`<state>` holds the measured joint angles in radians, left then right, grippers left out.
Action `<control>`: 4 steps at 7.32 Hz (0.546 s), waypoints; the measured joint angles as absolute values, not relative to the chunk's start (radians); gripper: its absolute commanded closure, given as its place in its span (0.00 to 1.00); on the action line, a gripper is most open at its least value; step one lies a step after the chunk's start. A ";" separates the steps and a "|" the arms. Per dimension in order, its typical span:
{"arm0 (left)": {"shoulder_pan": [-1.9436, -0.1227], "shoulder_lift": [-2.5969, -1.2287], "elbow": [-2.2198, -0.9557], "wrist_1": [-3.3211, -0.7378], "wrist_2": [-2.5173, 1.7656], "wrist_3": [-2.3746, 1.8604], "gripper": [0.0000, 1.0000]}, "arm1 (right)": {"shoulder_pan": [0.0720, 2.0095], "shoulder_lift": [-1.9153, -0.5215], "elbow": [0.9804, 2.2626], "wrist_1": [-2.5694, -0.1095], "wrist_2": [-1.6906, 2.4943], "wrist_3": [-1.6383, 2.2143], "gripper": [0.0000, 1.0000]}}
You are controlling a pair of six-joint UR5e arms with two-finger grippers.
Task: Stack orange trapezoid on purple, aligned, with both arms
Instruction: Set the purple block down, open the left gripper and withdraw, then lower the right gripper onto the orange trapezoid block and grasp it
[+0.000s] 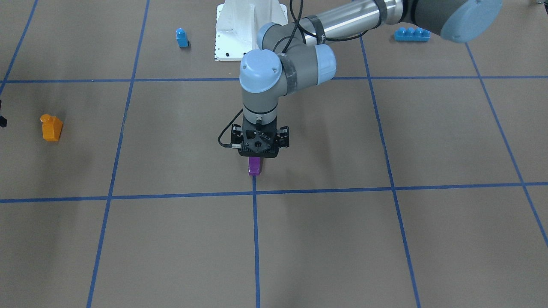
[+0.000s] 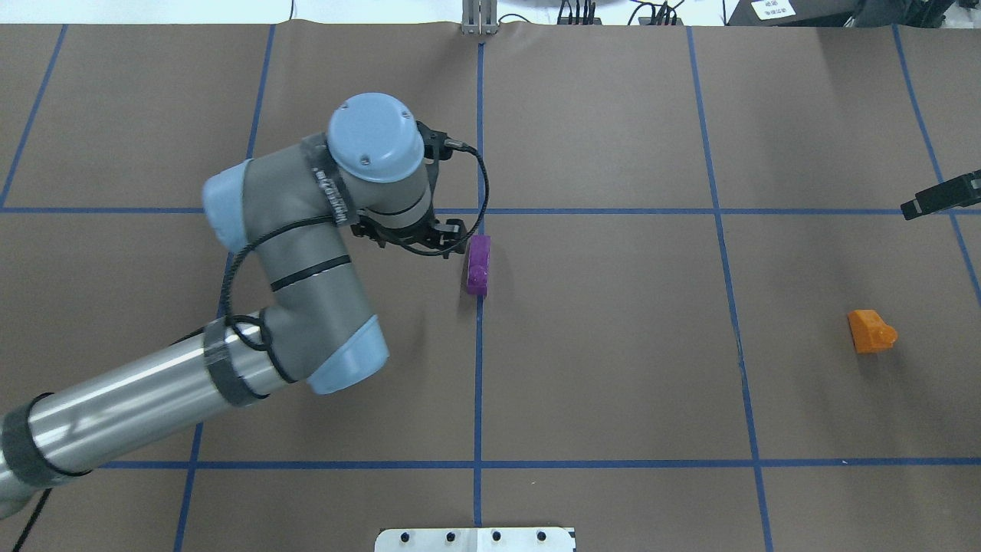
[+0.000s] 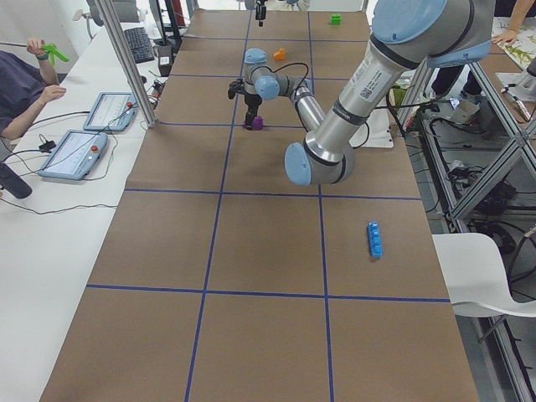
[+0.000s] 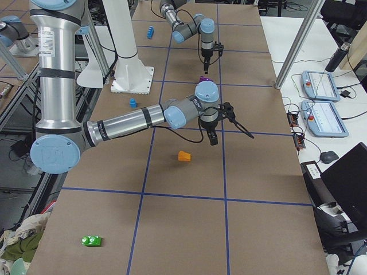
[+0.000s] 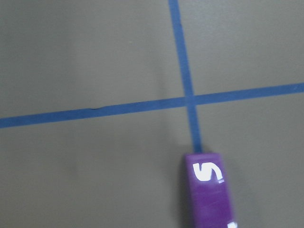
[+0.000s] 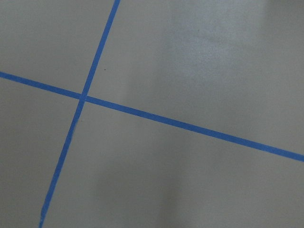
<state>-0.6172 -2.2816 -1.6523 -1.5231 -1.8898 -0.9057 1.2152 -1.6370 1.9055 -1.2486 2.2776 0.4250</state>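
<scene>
My right gripper is going to close on the studded end (image 1: 49, 122) of the orange trapezoid, which is the end toward the robot.
The purple block (image 2: 478, 264) lies on a blue tape line near the table's middle, its stud toward the robot. It also shows in the front view (image 1: 254, 166) and at the bottom of the left wrist view (image 5: 209, 192). My left gripper (image 1: 258, 147) hangs just above and beside it, pointing down. No fingers touch the block, and the jaws look spread. The orange trapezoid (image 2: 871, 331) sits alone on the robot's right, also in the front view (image 1: 52, 127). My right gripper (image 2: 939, 198) hovers beyond it at the view's edge. I cannot tell whether it is open or shut.
A small blue single-stud block (image 1: 182, 37) and a long blue brick (image 1: 412, 34) lie near the white pedestal (image 1: 248, 30). A green piece (image 4: 92, 240) lies at the table's right end. Tablets (image 3: 79, 155) sit on the operators' side table.
</scene>
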 measured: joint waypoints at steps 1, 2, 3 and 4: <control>-0.675 -2.130 -1.818 -1.484 -1.927 -0.788 0.00 | 1.162 -1.685 1.905 -1.134 2.229 0.539 0.00; -0.760 -2.000 -1.925 -1.468 -1.995 -0.649 0.00 | 1.104 -1.735 1.905 -1.035 2.179 0.636 0.01; -0.859 -1.901 -1.978 -1.462 -2.057 -0.493 0.00 | 1.046 -1.783 1.904 -0.956 2.123 0.719 0.02; -0.946 -1.838 -1.996 -1.460 -2.093 -0.358 0.00 | 0.993 -1.828 1.903 -0.889 2.062 0.801 0.01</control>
